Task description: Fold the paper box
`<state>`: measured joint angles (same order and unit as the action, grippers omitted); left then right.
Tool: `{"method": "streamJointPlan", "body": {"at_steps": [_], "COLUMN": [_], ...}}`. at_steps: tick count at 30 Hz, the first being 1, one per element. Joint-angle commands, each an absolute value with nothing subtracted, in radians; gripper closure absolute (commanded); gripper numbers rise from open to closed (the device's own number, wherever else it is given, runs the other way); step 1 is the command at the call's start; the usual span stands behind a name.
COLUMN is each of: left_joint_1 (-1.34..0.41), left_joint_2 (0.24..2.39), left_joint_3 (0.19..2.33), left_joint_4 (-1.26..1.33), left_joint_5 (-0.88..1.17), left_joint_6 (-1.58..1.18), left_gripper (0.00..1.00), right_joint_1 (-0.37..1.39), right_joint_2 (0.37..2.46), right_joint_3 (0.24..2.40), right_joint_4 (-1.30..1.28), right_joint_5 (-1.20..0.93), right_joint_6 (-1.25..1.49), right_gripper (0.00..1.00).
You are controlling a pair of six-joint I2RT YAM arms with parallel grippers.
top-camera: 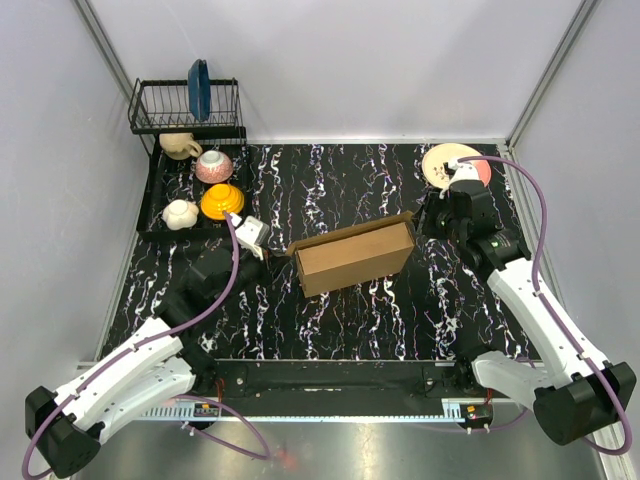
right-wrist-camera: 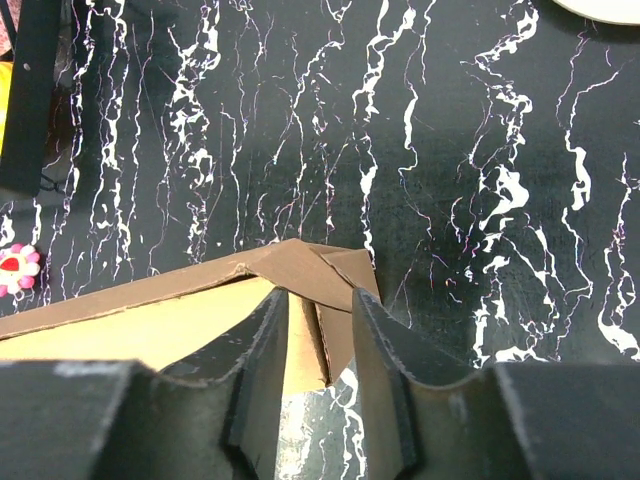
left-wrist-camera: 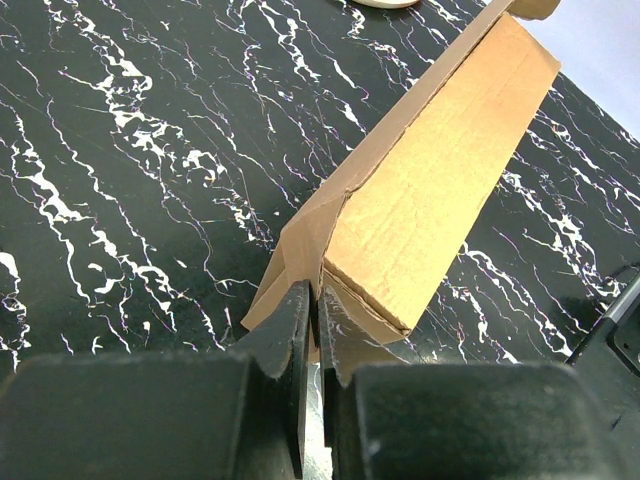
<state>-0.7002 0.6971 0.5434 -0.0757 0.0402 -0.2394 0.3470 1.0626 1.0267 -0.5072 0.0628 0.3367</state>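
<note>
The paper box lies at a slant with its far end flap loose, so my left gripper should turn the box square while my right gripper pinches that flap's edge [right-wrist-camera: 328, 296].
The paper box [top-camera: 355, 258] is a long brown cardboard shape lying slantwise mid-table, partly folded. My left gripper [top-camera: 262, 250] is at its left end. In the left wrist view its jaws [left-wrist-camera: 318, 292] stand pinched together on the thin edge of the end flap, and the paper box [left-wrist-camera: 430, 190] runs away up and to the right. My right gripper [top-camera: 426, 222] is at the box's right end. The right wrist view shows this gripper [right-wrist-camera: 318, 298] open, its fingers straddling a folded end flap of the paper box [right-wrist-camera: 120, 320] without squeezing it.
A black wire dish rack [top-camera: 160, 110] with a blue plate [top-camera: 198, 88] stands at the back left. In front of it are a beige mug [top-camera: 180, 145], a pink bowl [top-camera: 213, 165], an orange bowl [top-camera: 221, 200] and a white cup [top-camera: 180, 213]. A cream plate [top-camera: 440, 163] lies at the back right.
</note>
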Motion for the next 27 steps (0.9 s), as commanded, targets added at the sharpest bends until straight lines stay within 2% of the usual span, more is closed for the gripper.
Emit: {"method": "streamJointPlan", "body": {"at_steps": [1, 3, 5, 8, 9, 10, 15, 18, 27], "left_joint_1": [-0.704, -0.704, -0.703, -0.704, -0.704, -0.704, -0.704, -0.704, -0.704], "left_joint_2": [0.701, 0.703, 0.707, 0.71, 0.71, 0.71, 0.707, 0.707, 0.709], "left_joint_3": [0.584, 0.584, 0.588, 0.591, 0.594, 0.592, 0.589, 0.589, 0.597], "left_joint_4": [-0.06, -0.06, -0.06, -0.064, -0.066, -0.067, -0.069, -0.072, -0.083], "left_joint_5": [0.029, 0.026, 0.025, 0.026, 0.023, 0.023, 0.026, 0.028, 0.017], "left_joint_6": [-0.229, -0.227, -0.224, -0.219, -0.218, -0.216, -0.216, -0.215, -0.199], "left_gripper": [0.94, 0.94, 0.94, 0.95, 0.95, 0.95, 0.96, 0.96, 0.96], "right_joint_1": [0.353, 0.351, 0.353, 0.353, 0.353, 0.353, 0.353, 0.353, 0.353], "right_joint_2": [1.054, 1.057, 1.063, 1.072, 1.074, 1.077, 1.088, 1.095, 1.1], "right_joint_3": [1.034, 1.031, 1.025, 1.023, 1.023, 1.019, 1.008, 1.002, 0.965], "right_joint_4": [-0.48, -0.479, -0.477, -0.476, -0.474, -0.471, -0.453, -0.44, -0.396], "right_joint_5": [0.09, 0.091, 0.089, 0.103, 0.106, 0.109, 0.112, 0.107, 0.078], "right_joint_6": [0.308, 0.307, 0.301, 0.291, 0.291, 0.287, 0.276, 0.267, 0.267], "right_gripper": [0.66, 0.71, 0.71, 0.63, 0.57, 0.54, 0.52, 0.56, 0.82]}}
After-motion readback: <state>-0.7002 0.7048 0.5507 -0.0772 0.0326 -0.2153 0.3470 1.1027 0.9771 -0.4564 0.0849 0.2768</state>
